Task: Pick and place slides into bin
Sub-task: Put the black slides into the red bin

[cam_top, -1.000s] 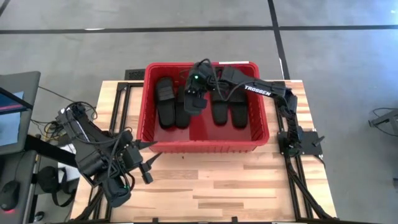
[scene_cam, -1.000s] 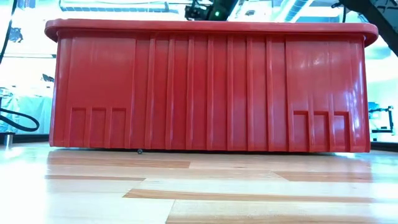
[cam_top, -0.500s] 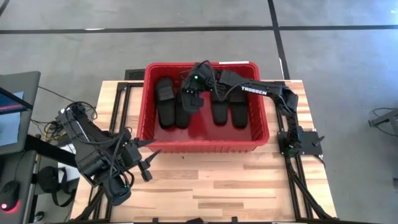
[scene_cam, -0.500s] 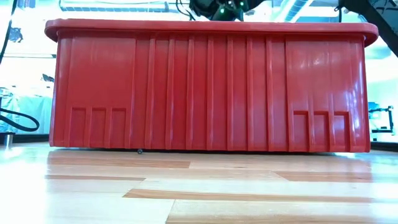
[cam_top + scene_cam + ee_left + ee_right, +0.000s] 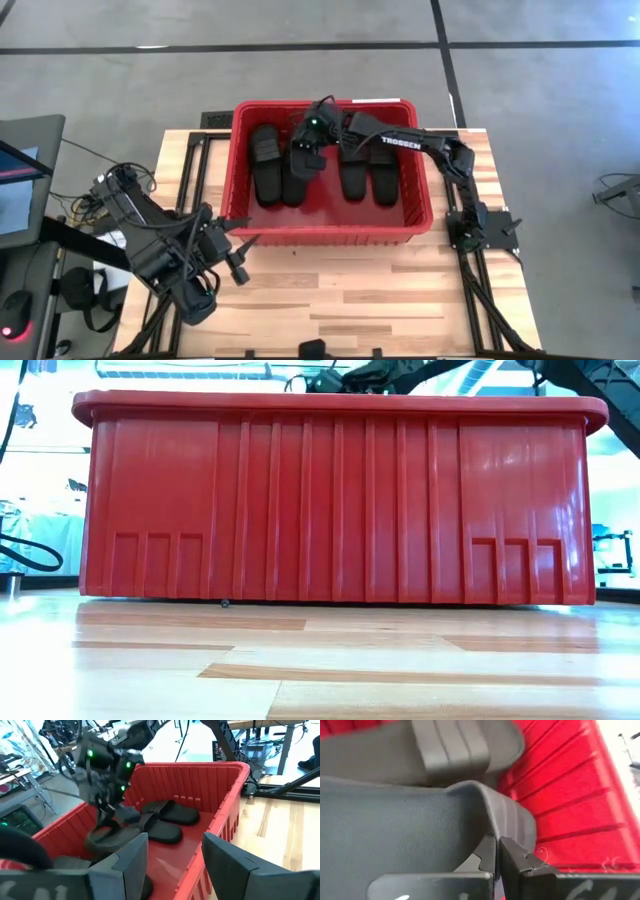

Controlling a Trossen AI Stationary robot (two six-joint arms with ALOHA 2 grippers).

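Note:
I should let go of the black slide with my right gripper on the bin's bottom, snug (image 5: 296, 170) beside the slide that is nearest my left gripper.
The red bin (image 5: 420, 215) stands on the wooden table and holds several black slides lying flat (image 5: 268, 183) (image 5: 352, 178). My right gripper (image 5: 306, 150) is inside the bin, shut on one more black slide (image 5: 114, 834), and it also shows in the left wrist view (image 5: 107, 815). My left gripper (image 5: 175, 865) is open and empty, just outside the bin's near left corner (image 5: 238, 242). In the low view only the bin's near wall (image 5: 330, 510) and part of my right arm above the rim show. My right gripper pinches the edge of the slide's strap (image 5: 487, 835) between its two fingers (image 5: 517, 857). The fingers come from above, pointing down into the bin. The slide hangs tilted below them, low over the other slides; whether its lower end touches them I cannot tell.
Bare wooden tabletop (image 5: 380, 290) lies between the bin and the near edge. The arms' base frames stand at the table's left and right edges (image 5: 480, 225). A screen and cables (image 5: 25, 170) stand off the table's left side.
My right gripper has gone down into the bin with the slide: its head showed above the rim in the low view earlier, and now only the arm shows there. My left gripper has shifted a little toward the bin.

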